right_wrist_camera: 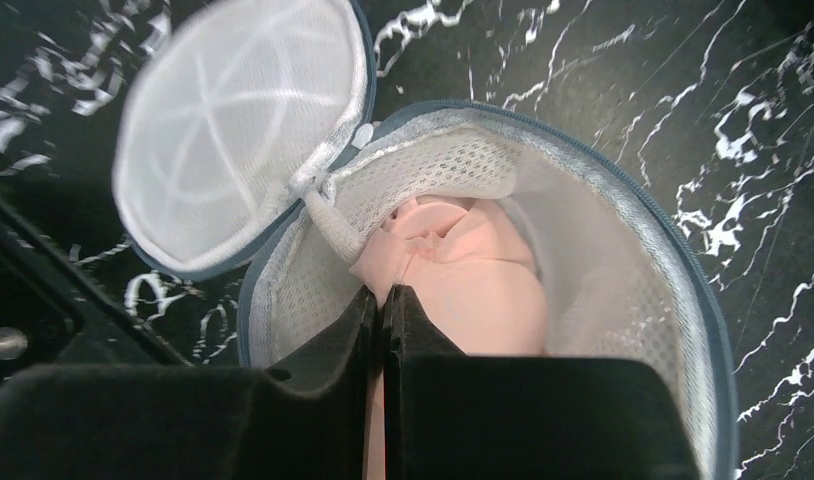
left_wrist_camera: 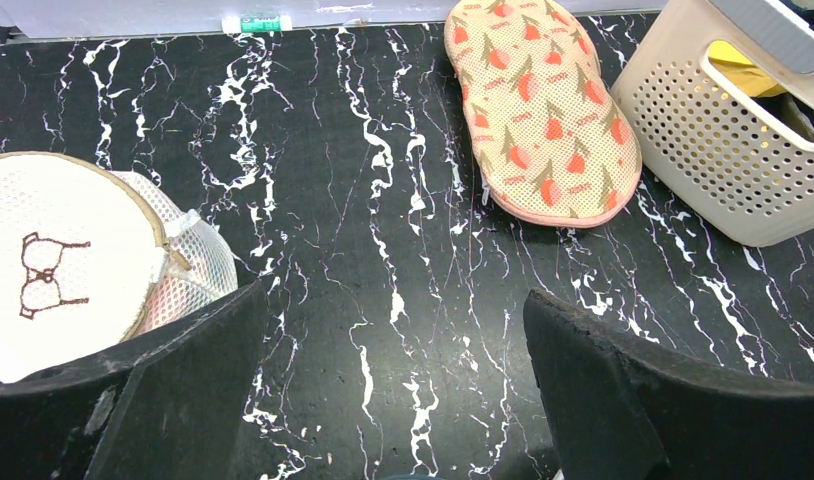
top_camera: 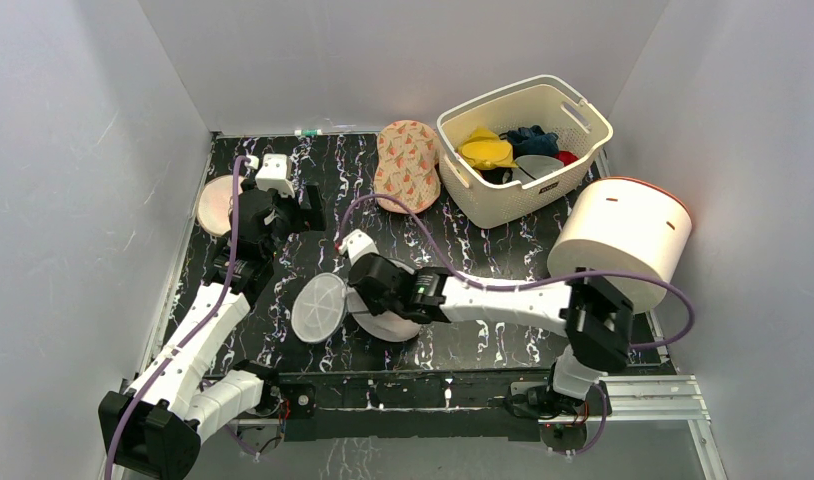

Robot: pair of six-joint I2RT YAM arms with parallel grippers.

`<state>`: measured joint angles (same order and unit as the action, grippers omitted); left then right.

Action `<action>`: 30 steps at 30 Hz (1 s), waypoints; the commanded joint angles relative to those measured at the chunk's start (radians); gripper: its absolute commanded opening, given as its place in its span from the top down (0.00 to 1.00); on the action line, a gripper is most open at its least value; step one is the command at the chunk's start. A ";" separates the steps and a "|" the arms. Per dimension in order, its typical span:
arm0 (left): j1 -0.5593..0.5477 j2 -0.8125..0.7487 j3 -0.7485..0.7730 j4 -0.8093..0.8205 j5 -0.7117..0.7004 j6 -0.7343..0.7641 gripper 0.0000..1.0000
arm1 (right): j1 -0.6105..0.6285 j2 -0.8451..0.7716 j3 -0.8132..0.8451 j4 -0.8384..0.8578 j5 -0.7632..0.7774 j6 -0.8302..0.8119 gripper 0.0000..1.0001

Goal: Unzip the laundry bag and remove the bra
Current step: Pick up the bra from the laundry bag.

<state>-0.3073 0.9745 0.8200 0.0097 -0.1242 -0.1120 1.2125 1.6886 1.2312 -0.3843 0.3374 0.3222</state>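
The mesh by the lid's hinge lifts along with the bra in my right gripper. I need to open it, let the bag settle, and take a fuller bra fold (right_wrist_camera: pixel 415 268).
The laundry bag (right_wrist_camera: pixel 623 230) is a round white mesh drum with a greyish zip rim. It lies unzipped in the middle of the table (top_camera: pixel 388 328), with its circular lid (right_wrist_camera: pixel 238 130) flipped over to the left (top_camera: pixel 318 308). A pale pink bra (right_wrist_camera: pixel 473 270) is bunched inside it. My right gripper (right_wrist_camera: pixel 383 295) reaches into the bag's mouth and is shut on a fold of the bra; in the top view the gripper (top_camera: pixel 371 290) covers most of the bag. My left gripper (left_wrist_camera: pixel 398 330) hangs open over bare table at the back left (top_camera: pixel 283 212), holding nothing.
A second round white bag with a bra drawing (left_wrist_camera: pixel 63 270) (top_camera: pixel 215 205) lies by my left gripper. A peach patterned pouch (top_camera: pixel 408 165) and a cream slotted basket (top_camera: pixel 528 145) of clothes stand at the back. A large white drum (top_camera: pixel 623 235) sits at the right edge.
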 commanded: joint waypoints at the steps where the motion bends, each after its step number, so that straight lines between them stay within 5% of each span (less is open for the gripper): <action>1: -0.005 -0.012 0.002 0.013 -0.003 0.006 0.02 | 0.000 -0.110 -0.032 0.078 -0.010 0.014 1.00; 10: -0.004 -0.002 0.002 0.013 0.008 0.001 0.02 | -0.001 -0.065 -0.067 0.097 0.060 0.001 0.93; 18: -0.005 -0.004 0.002 0.013 0.008 0.002 0.02 | -0.001 -0.031 -0.074 0.110 0.075 0.002 0.76; 23: -0.005 -0.005 0.001 0.013 0.009 0.000 0.02 | -0.001 -0.013 -0.071 0.125 0.074 -0.006 0.77; 26: -0.007 -0.003 0.001 0.013 0.010 0.000 0.02 | -0.001 0.010 -0.049 0.112 0.051 -0.010 0.62; 30: -0.010 -0.004 0.002 0.014 0.011 0.000 0.02 | -0.001 0.029 -0.039 0.122 0.007 -0.007 0.56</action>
<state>-0.3103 0.9745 0.8200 0.0101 -0.1200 -0.1123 1.2125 1.7069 1.1614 -0.3111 0.3706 0.3157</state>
